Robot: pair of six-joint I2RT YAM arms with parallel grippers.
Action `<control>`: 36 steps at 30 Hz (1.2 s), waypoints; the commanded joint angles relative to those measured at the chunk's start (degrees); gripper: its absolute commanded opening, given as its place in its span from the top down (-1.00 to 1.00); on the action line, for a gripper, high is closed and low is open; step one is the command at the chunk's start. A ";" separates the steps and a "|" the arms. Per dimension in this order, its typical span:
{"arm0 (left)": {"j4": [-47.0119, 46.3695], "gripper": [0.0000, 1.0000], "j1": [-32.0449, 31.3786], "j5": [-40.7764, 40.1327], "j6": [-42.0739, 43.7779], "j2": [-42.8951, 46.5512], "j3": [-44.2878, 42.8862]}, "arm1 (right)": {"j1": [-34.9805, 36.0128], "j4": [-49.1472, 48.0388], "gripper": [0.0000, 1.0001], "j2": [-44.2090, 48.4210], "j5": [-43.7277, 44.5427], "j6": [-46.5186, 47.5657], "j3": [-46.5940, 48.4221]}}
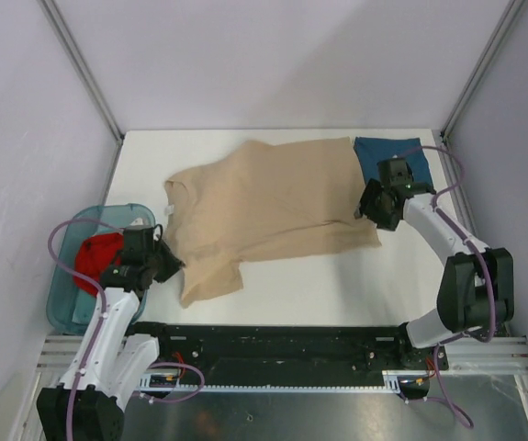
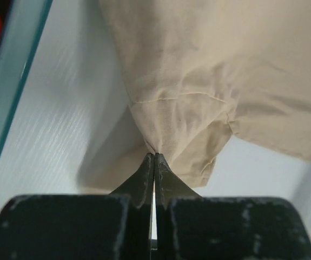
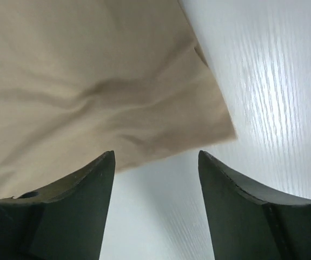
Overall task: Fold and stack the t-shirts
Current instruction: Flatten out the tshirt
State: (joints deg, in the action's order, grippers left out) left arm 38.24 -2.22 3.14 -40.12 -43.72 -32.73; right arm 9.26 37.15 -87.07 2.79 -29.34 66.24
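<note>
I need to next close my right gripper on the near hem corner (image 1: 378, 244) (image 3: 232, 137) of the tan t-shirt, the one closest to the black rail.
The tan t-shirt (image 1: 273, 207) lies spread across the middle of the white table, neck to the left. My left gripper (image 1: 174, 260) is shut on its near-left sleeve; in the left wrist view the tan t-shirt (image 2: 220, 81) is pinched between the closed fingertips (image 2: 147, 165). My right gripper (image 1: 366, 209) is open and empty, hovering at the shirt's right hem; the right wrist view shows the hem corner (image 3: 198, 124) just beyond the fingertips (image 3: 104, 168). The dark teal-blue t-shirt (image 1: 421, 165) lies folded at the back right. The red t-shirt (image 1: 95, 260) sits in the bin.
A translucent teal bin (image 1: 71, 312) stands at the table's left edge; its wall (image 2: 9, 103) shows in the left wrist view. Grey walls and metal posts enclose the table. A black rail (image 1: 273, 344) runs along the near edge.
</note>
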 commanded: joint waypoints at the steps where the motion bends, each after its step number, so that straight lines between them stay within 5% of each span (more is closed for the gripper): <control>1: -2.72 1.00 0.55 2.12 -0.53 2.94 -0.43 | 0.91 1.83 -0.35 7.64 4.02 -4.05 -6.28; 13: -0.16 1.00 0.55 1.25 1.37 1.34 -4.61 | -2.98 -4.64 0.08 12.61 7.58 -10.03 -19.85; 36: 0.77 1.00 0.55 0.08 2.39 0.57 -6.18 | -10.24 -17.43 0.04 -0.28 -1.22 -14.21 -21.69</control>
State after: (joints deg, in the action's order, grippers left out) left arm 38.76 -2.22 3.62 -38.98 -43.24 -36.23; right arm -1.43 21.67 -86.15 2.31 -41.89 44.84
